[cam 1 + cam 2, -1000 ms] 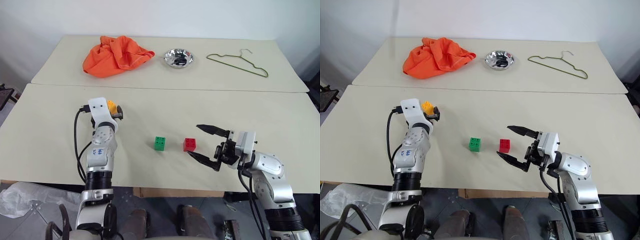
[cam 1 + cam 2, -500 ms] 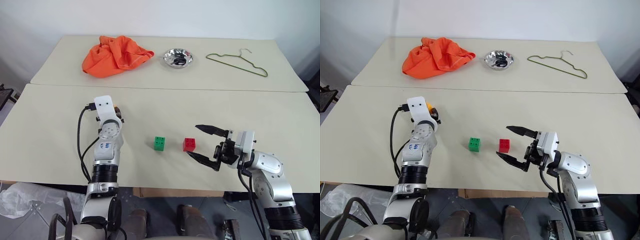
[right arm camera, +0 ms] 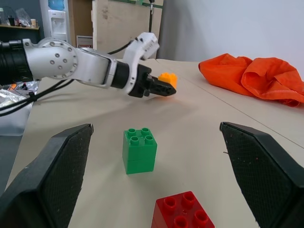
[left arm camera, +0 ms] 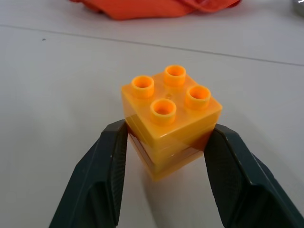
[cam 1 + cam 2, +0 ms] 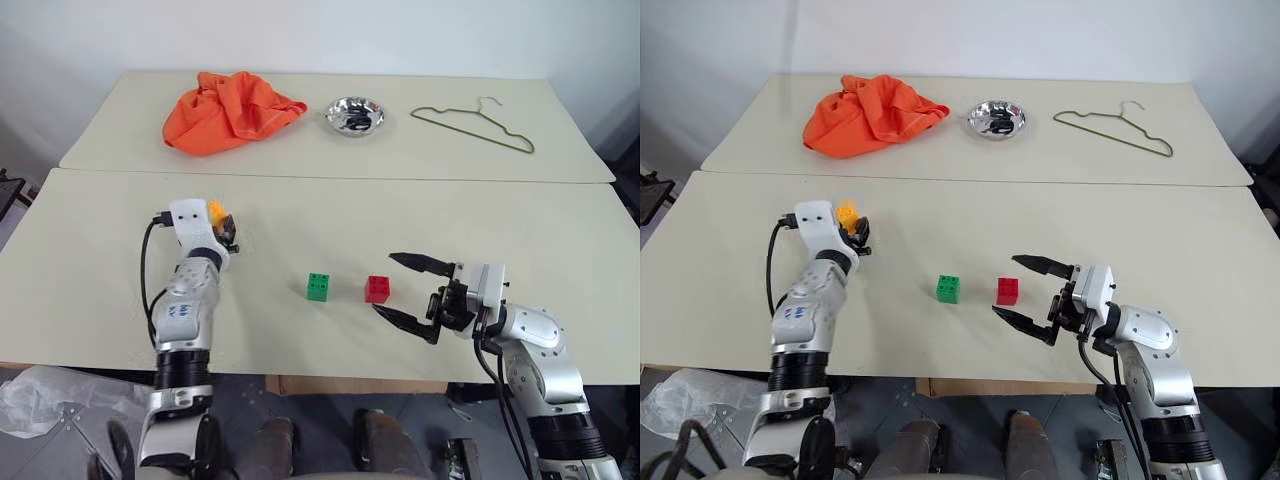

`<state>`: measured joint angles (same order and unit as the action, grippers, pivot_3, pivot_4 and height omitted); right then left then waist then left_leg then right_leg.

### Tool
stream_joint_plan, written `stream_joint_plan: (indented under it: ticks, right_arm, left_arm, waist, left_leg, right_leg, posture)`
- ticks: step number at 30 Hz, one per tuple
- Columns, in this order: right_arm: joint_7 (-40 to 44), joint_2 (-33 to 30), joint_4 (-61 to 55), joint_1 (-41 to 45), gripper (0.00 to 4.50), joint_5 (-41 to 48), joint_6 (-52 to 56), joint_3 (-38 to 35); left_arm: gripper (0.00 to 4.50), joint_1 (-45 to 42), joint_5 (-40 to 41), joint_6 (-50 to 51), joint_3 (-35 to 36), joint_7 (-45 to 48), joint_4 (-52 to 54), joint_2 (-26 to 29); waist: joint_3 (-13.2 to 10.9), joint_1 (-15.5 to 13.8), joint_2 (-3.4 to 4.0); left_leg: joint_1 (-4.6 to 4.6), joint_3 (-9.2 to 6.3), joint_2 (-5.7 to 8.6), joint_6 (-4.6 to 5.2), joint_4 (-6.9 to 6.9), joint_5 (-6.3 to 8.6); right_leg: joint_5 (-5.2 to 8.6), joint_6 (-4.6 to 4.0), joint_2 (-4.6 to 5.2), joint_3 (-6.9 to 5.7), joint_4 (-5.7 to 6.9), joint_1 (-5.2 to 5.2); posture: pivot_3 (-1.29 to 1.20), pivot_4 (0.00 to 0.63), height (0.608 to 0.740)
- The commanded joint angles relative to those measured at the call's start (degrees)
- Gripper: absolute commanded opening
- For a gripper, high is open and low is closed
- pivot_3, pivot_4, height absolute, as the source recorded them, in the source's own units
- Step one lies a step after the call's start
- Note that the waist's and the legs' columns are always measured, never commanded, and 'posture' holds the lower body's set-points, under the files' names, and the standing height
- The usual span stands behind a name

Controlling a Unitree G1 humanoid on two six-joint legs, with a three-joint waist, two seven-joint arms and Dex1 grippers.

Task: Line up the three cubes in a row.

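Observation:
My left gripper should set the yellow-orange cube down, as it pinches it across its corners, and take it by its flat sides (image 4: pixel 143 134) before lining it up.
My left gripper (image 4: pixel 167 137) is shut on the yellow-orange cube (image 4: pixel 170 111), studs up, at the left of the near table; from the right wrist it looks held a little above the tabletop (image 3: pixel 167 78). The green cube (image 5: pixel 319 286) and the red cube (image 5: pixel 378 289) stand side by side on the table near its middle, a small gap between them. My right gripper (image 5: pixel 1003 285) is open and points left. Its two black fingers (image 5: pixel 1032 264) reach to either side of the red cube (image 3: pixel 183 216) without touching it.
On the far table lie a crumpled orange cloth (image 5: pixel 230 108), a shiny metal bowl (image 5: pixel 354 114) and a thin wire hanger (image 5: pixel 475 128). A seam (image 5: pixel 400 180) runs between the two tables. Bare tabletop spreads around the cubes.
My left gripper has shut on the yellow-orange cube, and its arm has swung a little to the left. The right arm and the green and red cubes have kept still.

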<state>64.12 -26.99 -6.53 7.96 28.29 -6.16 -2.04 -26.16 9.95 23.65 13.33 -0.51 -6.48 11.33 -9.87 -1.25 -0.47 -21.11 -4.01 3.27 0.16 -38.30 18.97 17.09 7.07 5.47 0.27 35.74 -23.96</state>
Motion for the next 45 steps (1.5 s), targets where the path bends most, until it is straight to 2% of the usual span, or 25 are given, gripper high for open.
stream_joint_plan:
  ticks: [1, 3, 7, 11, 15, 20, 25, 28, 33, 45]
  right_arm:
    - [0.13, -0.89, -1.66, -0.52, 4.50, 0.64, -0.46, -0.97]
    - [0.11, -0.99, -1.67, -0.64, 4.50, 0.65, -0.51, -1.03]
    - [0.00, -0.80, -1.84, -0.92, 4.50, 0.56, -0.61, -0.77]
    - [0.04, -0.53, -1.52, -0.69, 4.50, 0.43, -0.82, -0.50]
    - [0.61, -0.88, -1.04, -0.29, 4.50, 0.70, -0.74, -0.72]
    - [2.03, -1.51, 0.42, 0.65, 4.50, 0.90, -0.87, -1.26]
    - [2.29, -1.15, 0.23, 1.17, 4.50, 1.00, -0.32, -0.46]
    - [2.46, -1.10, 0.24, 1.36, 4.50, 1.00, -0.09, -0.31]
    - [2.41, -0.93, 0.20, 1.43, 4.50, 0.94, 0.18, -0.07]
    - [1.59, -0.39, -0.12, 0.52, 4.50, 0.63, -0.22, 0.48]
  left_arm:
    - [2.03, 4.69, 1.58, -4.40, -0.29, 13.45, 2.35, 8.65]
    - [2.03, 6.84, 0.92, -7.87, -0.94, 18.10, 1.22, 12.83]
    - [3.32, 7.69, 1.86, -8.78, -0.54, 22.71, -1.20, 16.30]
    - [4.48, 7.84, 1.18, -9.53, -1.76, 23.54, -0.86, 15.70]
    - [4.48, 9.06, 2.90, -6.42, -0.81, 20.34, 4.38, 12.04]
    - [4.48, 13.15, 0.11, -0.52, -0.69, 9.32, 12.94, 5.12]
    - [4.48, 13.09, -0.07, 1.07, -0.31, 6.50, 13.30, 3.24]
    - [3.87, 12.64, -0.13, 0.45, -0.31, 6.53, 12.45, 3.59]
    - [2.30, 10.95, 0.71, -1.69, 0.03, 8.76, 9.55, 4.90]
    - [2.30, 10.21, 1.06, -3.35, -0.86, 14.47, 6.73, 8.07]
  waist:
    - [0.00, 0.47, 0.01]
    - [-0.01, 0.57, 0.02]
    - [-0.01, -0.15, 0.02]
    - [-0.01, -0.19, 0.02]
    - [-0.01, -0.08, 0.01]
    - [-0.01, 0.09, 0.01]
    - [-0.01, -0.07, 0.01]
    - [-0.01, -0.11, 0.01]
    - [-0.01, -0.11, 0.01]
    - [-0.01, -0.06, 0.01]
  left_leg:
    - [0.01, 0.02, -0.02, 0.00, 0.02, 0.00]
    - [0.00, 0.02, -0.06, -0.04, 0.07, -0.02]
    - [0.01, 0.00, 0.00, -0.03, 0.03, -0.03]
    - [-0.01, -0.03, 0.05, 0.03, 0.05, -0.01]
    - [-0.03, -0.03, 0.02, 0.02, 0.08, -0.01]
    - [-0.01, 0.01, -0.03, 0.01, 0.07, -0.02]
    - [0.00, 0.01, -0.02, -0.01, 0.04, -0.04]
    - [0.01, 0.03, -0.02, -0.01, 0.04, -0.04]
    - [0.00, 0.03, -0.02, -0.02, 0.04, -0.04]
    - [0.00, 0.02, -0.01, -0.02, 0.05, -0.04]
  right_leg:
    - [0.00, 0.00, -0.01, 0.02, 0.01, -0.02]
    - [0.02, -0.04, -0.01, 0.02, 0.00, -0.05]
    - [0.02, -0.04, 0.06, 0.01, -0.14, -0.03]
    - [0.02, -0.04, 0.11, 0.02, -0.11, -0.02]
    - [0.02, -0.04, 0.09, 0.00, -0.06, -0.03]
    - [0.02, -0.03, 0.06, 0.05, -0.01, -0.04]
    - [0.02, -0.03, 0.03, 0.05, -0.09, -0.05]
    - [0.02, -0.04, 0.04, 0.05, -0.08, -0.05]
    - [0.02, -0.04, 0.04, 0.04, -0.10, -0.05]
    - [0.02, -0.04, 0.05, 0.04, -0.09, -0.05]
  posture:
    - [0.00, 0.150, 0.740]
    - [0.00, 0.150, 0.740]
    - [0.00, 0.150, 0.740]
    - [0.00, 0.150, 0.740]
    - [0.00, 0.150, 0.740]
    - [0.00, 0.150, 0.740]
    - [0.00, 0.150, 0.740]
    - [0.00, 0.150, 0.740]
    - [0.00, 0.150, 0.740]
    - [0.00, 0.150, 0.740]
